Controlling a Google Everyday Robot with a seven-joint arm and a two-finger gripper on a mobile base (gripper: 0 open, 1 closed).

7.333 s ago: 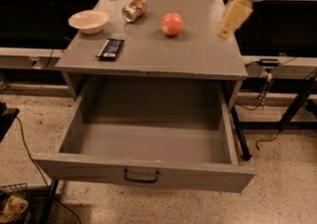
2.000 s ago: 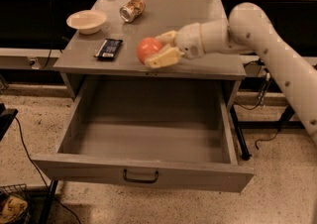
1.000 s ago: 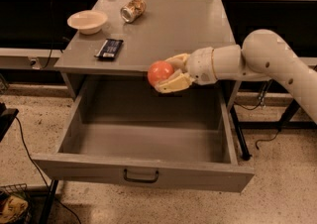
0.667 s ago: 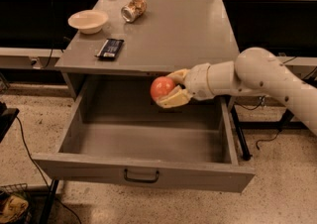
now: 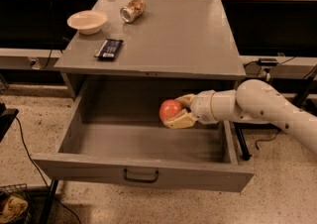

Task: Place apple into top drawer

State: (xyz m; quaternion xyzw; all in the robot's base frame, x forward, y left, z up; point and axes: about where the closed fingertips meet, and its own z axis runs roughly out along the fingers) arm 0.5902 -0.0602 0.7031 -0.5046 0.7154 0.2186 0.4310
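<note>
The robot's gripper should release the apple on the drawer's bottom near its middle point(image 5: 173, 119), slightly toward the arm's side.
The apple point(image 5: 170, 109) is round and reddish-orange. My gripper point(image 5: 179, 111) is shut on it, with cream fingers above and below the fruit. The arm reaches in from the right. The apple hangs inside the open top drawer point(image 5: 143, 178), above its floor, toward the right rear part. The drawer is a wide grey box pulled fully out, with a small dark handle point(image 5: 140, 175) on its front panel.
On the grey cabinet top point(image 5: 188, 34) lie a cream bowl point(image 5: 87, 21), a dented metallic can point(image 5: 132, 10) on its side, and a dark flat packet point(image 5: 109, 48). Cables run along the speckled floor. A dark wire basket point(image 5: 12, 205) stands at the lower left.
My gripper took the apple from the cabinet top, carried it forward over the front edge and lowered it into the open drawer. The drawer and other objects have not moved.
</note>
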